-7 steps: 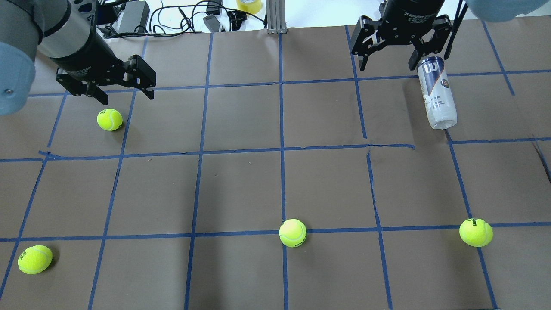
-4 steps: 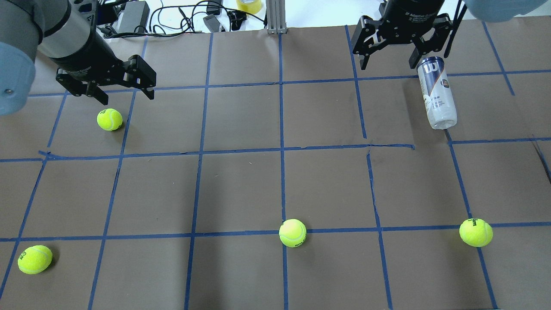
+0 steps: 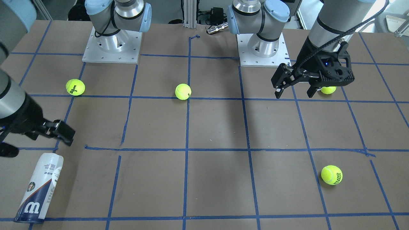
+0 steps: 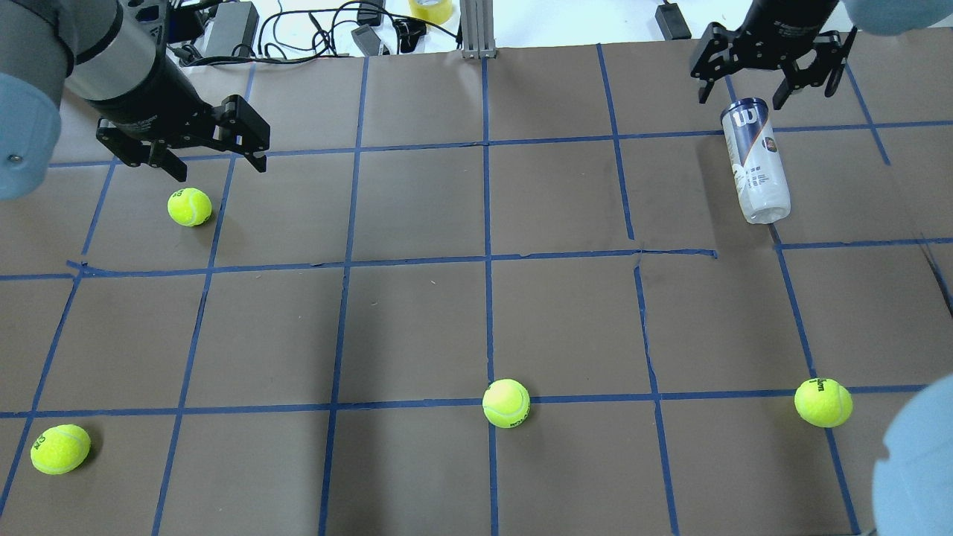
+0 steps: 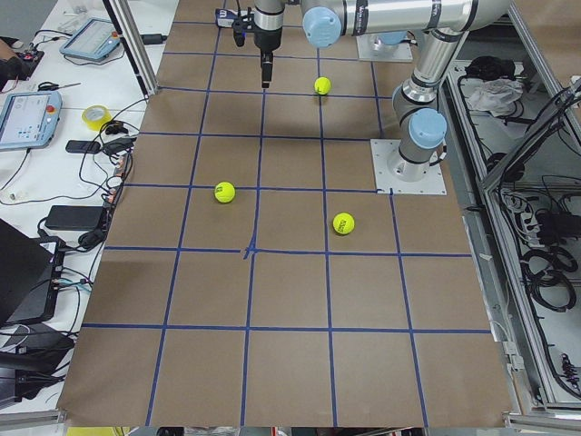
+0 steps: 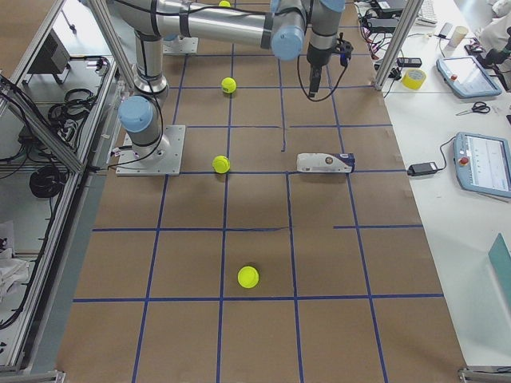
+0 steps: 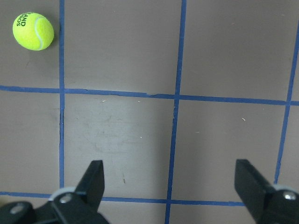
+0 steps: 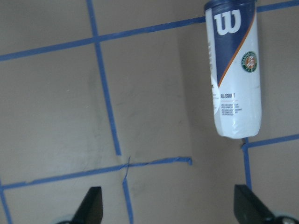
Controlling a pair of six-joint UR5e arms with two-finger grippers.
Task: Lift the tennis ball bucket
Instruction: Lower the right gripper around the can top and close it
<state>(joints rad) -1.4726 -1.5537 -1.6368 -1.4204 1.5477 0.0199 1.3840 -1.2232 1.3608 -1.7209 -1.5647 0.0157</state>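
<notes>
Next, my right gripper grips the tennis ball bucket, closing at the bucket's middle (image 3: 37, 193) (image 8: 234, 48), between the white W and the small round logo.
The tennis ball bucket (image 4: 755, 160) lies on its side on the brown table at the far right, navy rim pointing away from the robot. It also shows in the front view (image 3: 38, 188), the right side view (image 6: 326, 163) and the right wrist view (image 8: 236, 70). My right gripper (image 4: 741, 93) is open and empty, held well above the bucket and not touching it; it shows in the front view (image 3: 35, 140). My left gripper (image 4: 220, 170) is open and empty above the far left of the table, with a tennis ball (image 4: 190, 206) below it.
Other tennis balls lie near the robot's edge at the left (image 4: 59, 448), middle (image 4: 506, 403) and right (image 4: 823, 402). Cables, a power brick (image 4: 227, 30), a tape roll (image 4: 430, 9) and a metal post (image 4: 476, 30) sit beyond the far edge. The right arm's elbow (image 4: 916, 461) shows at the overhead view's bottom right.
My right gripper has moved to the right and farther from the robot, over the bucket's navy end in the overhead view. The bucket and the left arm have not moved.
</notes>
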